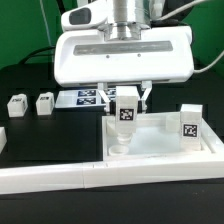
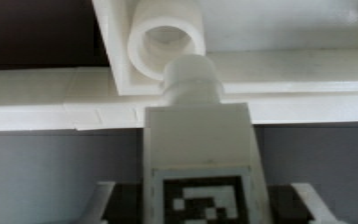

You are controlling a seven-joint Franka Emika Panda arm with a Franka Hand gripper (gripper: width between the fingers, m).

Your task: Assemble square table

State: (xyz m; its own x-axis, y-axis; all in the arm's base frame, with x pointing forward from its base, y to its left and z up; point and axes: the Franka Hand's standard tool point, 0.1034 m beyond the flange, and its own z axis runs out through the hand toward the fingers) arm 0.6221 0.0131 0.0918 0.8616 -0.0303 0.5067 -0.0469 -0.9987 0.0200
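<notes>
Next, I let go of the white tagged leg upright in the round socket at the slab's near corner [image 1: 114, 149] [image 2: 165, 42], beneath it.
My gripper [image 1: 125, 106] is shut on a white tagged leg [image 1: 125, 118] and holds it upright over the near corner of the square table's slab, on the exterior view's left. The slab [image 1: 160, 150] is white with a raised rim and lies flat. In the wrist view the leg [image 2: 197, 140] runs out from between my fingers [image 2: 115, 200], and its narrow tip sits at the edge of a round corner socket [image 2: 167, 45]; whether the tip is inside it I cannot tell. A second leg [image 1: 190, 124] stands upright on the slab's corner at the exterior view's right.
Two loose legs [image 1: 17, 105] [image 1: 45, 102] lie on the black table at the exterior view's left. The marker board [image 1: 88, 97] lies behind my gripper. A long white border wall [image 1: 70, 180] runs along the front, against the slab.
</notes>
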